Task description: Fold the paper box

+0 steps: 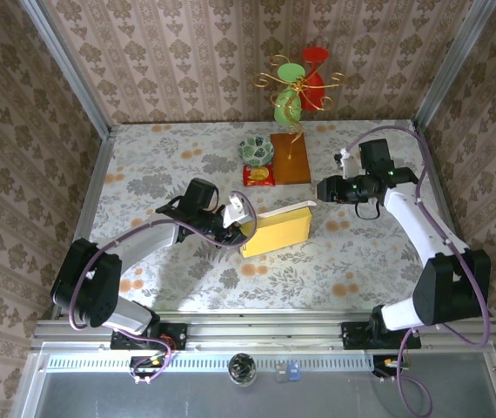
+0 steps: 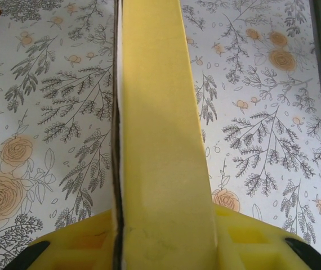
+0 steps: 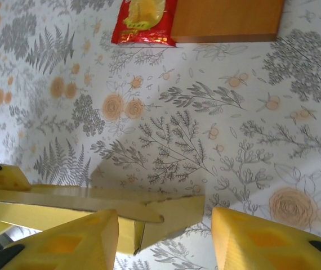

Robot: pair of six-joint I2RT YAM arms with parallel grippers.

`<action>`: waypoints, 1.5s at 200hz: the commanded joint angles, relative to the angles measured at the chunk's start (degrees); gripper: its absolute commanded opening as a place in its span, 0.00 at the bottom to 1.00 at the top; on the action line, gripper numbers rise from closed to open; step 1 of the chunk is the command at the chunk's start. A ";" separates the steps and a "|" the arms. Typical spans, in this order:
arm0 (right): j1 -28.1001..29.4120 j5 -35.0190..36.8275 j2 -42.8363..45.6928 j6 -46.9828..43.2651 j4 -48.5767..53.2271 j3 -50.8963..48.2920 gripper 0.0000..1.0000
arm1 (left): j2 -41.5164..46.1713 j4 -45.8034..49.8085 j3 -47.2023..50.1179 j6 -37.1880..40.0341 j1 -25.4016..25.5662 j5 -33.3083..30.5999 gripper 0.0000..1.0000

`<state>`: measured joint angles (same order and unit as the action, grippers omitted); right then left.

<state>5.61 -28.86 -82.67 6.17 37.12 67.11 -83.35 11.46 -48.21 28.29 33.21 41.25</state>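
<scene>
I can see the corner flap sticking out past the box's front panel [image 3: 136,232], so I should move my right gripper in to pinch that flap while my left gripper holds the box steady.
The paper box [image 1: 276,231] lies mid-table as a yellow, partly folded shell with a raised pale flap along its far edge. My left gripper [image 1: 235,222] is shut on its left end. In the left wrist view a long yellow panel of the box [image 2: 160,112] runs straight up from between the left gripper's [image 2: 163,216] yellow fingers [image 2: 81,247]. My right gripper [image 1: 325,190] hovers at the box's far right corner. In the right wrist view it [image 3: 165,212] stands open; the box's corner flap [image 3: 177,216] lies between the jaws, beside the left finger [image 3: 65,242] and apart from the right one.
An orange-brown board [image 1: 290,157] and a small red packet [image 1: 259,175] lie behind the box, also seen as board [image 3: 225,19] and packet [image 3: 143,21]. A patterned bowl [image 1: 254,150] and a wire stand with green and red cups [image 1: 298,87] sit at the back.
</scene>
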 commanded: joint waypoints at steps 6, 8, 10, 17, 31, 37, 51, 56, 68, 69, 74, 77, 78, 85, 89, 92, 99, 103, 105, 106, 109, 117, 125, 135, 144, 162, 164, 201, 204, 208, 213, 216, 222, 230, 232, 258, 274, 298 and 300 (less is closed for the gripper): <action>1.67 -5.60 -2.72 -7.66 1.03 2.63 0.51 | 0.84 2.86 -1.68 2.60 -0.78 2.95 0.29; 1.86 -5.77 -2.99 -7.93 1.09 2.86 0.51 | 0.83 2.93 -1.71 2.63 -0.82 2.91 0.29; 2.10 -5.97 -3.30 -8.13 1.19 3.18 0.51 | 0.82 2.94 -1.71 2.58 -0.86 2.90 0.29; 2.69 -6.66 -4.36 -8.66 1.82 4.04 0.51 | 0.76 3.02 -1.71 2.57 -1.00 2.95 0.28; 3.77 -7.09 -6.39 -8.85 3.38 5.63 0.51 | 0.69 3.04 -1.71 2.60 -1.13 3.02 0.29; 4.02 -7.46 -6.62 -8.78 3.44 5.74 0.51 | 0.63 3.04 -1.72 2.64 -1.21 3.04 0.29; 4.42 -8.20 -6.70 -8.48 3.19 5.49 0.51 | 0.59 2.86 -1.72 2.32 -1.22 2.93 0.29; 4.58 -8.55 -6.59 -8.33 3.17 5.40 0.51 | 0.56 2.78 -1.71 2.30 -1.22 2.92 0.28; 4.65 -8.88 -6.36 -7.98 3.51 5.22 0.50 | 0.56 2.69 -1.72 2.29 -1.27 2.78 0.29; 4.62 -8.95 -6.32 -7.91 3.54 5.22 0.50 | 0.56 2.69 -1.72 2.24 -1.24 2.78 0.28; 4.61 -9.14 -6.20 -7.78 3.64 4.97 0.50 | 0.56 2.66 -1.72 2.28 -1.25 2.70 0.29; 4.65 -9.19 -6.10 -7.83 3.66 4.89 0.50 | 0.56 2.60 -1.72 2.15 -1.26 2.72 0.29; 4.62 -9.19 -6.05 -7.83 3.74 4.84 0.50 | 0.56 2.60 -1.72 2.18 -1.28 2.71 0.28; 4.69 -9.31 -5.70 -7.67 3.82 4.34 0.50 | 0.56 2.52 -1.61 2.16 -1.31 2.68 0.28; 4.72 -9.37 -5.46 -7.62 3.76 4.04 0.50 | 0.48 2.51 -1.61 2.12 -1.31 2.68 0.29; 4.70 -9.41 -5.26 -7.59 3.71 3.76 0.50 | 0.49 2.51 -1.63 2.12 -1.31 2.64 0.29; 4.69 -9.28 -4.83 -7.46 3.62 3.13 0.50 | 0.41 2.51 -1.63 2.12 -1.31 2.69 0.28; 4.75 -9.09 -4.48 -7.35 3.54 2.85 0.50 | 0.38 2.51 -1.58 2.20 -1.31 2.68 0.28; 4.76 -9.04 -4.29 -7.32 3.52 2.67 0.50 | 0.38 2.51 -1.62 2.14 -1.31 2.69 0.28; 4.76 -8.98 -4.22 -7.28 3.50 2.63 0.50 | 0.38 2.47 -1.62 2.17 -1.31 2.69 0.29; 4.75 -8.89 -4.05 -7.19 3.46 2.46 0.50 | 0.38 2.51 -1.63 2.16 -1.31 2.69 0.28; 4.81 -8.76 -3.57 -7.09 3.39 2.01 0.50 | 0.38 2.42 -1.56 2.04 -1.31 2.68 0.29; 4.80 -8.74 -3.22 -6.97 3.49 1.73 0.50 | 0.38 2.43 -1.52 2.17 -1.31 2.69 0.28; 4.94 -8.67 -2.78 -6.97 3.57 1.45 0.49 | 0.38 2.49 -1.54 2.17 -1.31 2.68 0.28; 4.89 -8.35 -2.50 -6.92 3.56 1.27 0.48 | 0.31 2.51 -1.62 2.28 -1.31 2.69 0.29; 4.99 -7.63 -2.34 -7.10 4.01 1.27 0.44 | 0.14 2.51 -1.65 2.36 -1.31 2.69 0.29; 5.08 -7.55 -2.28 -7.09 4.01 1.33 0.43 | 0.12 2.51 -1.70 2.31 -1.26 2.69 0.29; 5.71 -5.11 -2.48 -7.55 5.36 1.96 0.34 | -0.07 2.51 -1.98 2.29 -1.22 2.72 0.29; 5.80 -4.88 -2.56 -7.70 5.52 2.05 0.33 | -0.07 2.51 -1.98 2.35 -1.22 2.70 0.28; 5.90 -4.46 -2.67 -7.86 5.67 2.13 0.33 | -0.14 2.51 -1.98 2.33 -1.22 2.72 0.28; 6.06 -3.93 -2.75 -7.92 5.86 2.22 0.32 | -0.14 2.58 -1.98 2.38 -1.26 2.72 0.28; 6.10 -3.61 -2.80 -7.98 5.92 2.28 0.32 | -0.14 2.55 -1.98 2.39 -1.27 2.75 0.28; 6.25 -3.17 -2.84 -8.04 6.05 2.32 0.32 | -0.14 2.60 -1.98 2.42 -1.22 2.72 0.29; 6.41 -2.50 -2.76 -8.02 6.11 2.47 0.31 | -0.11 2.61 -1.98 2.43 -1.22 2.73 0.28; 6.43 -2.42 -2.76 -8.00 6.16 2.49 0.31 | -0.14 2.60 -1.98 2.44 -1.22 2.72 0.28; 7.09 -0.74 -2.42 -8.24 6.49 2.76 0.30 | -0.10 2.60 -1.89 2.40 -1.22 2.78 0.29; 7.41 0.18 -1.84 -8.28 6.51 2.39 0.30 | -0.13 2.54 -1.88 2.39 -1.22 2.78 0.29; 7.49 1.05 -0.76 -8.22 6.32 1.51 0.29 | -0.24 2.62 -1.98 2.38 -1.22 2.77 0.29; 7.47 1.12 -0.70 -8.20 6.37 1.50 0.29 | -0.23 2.65 -2.02 2.38 -1.22 2.78 0.29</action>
<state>12.67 -30.15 -85.54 -0.86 41.41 69.01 -83.40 13.32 -48.58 29.43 32.18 42.46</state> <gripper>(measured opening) 0.298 0.316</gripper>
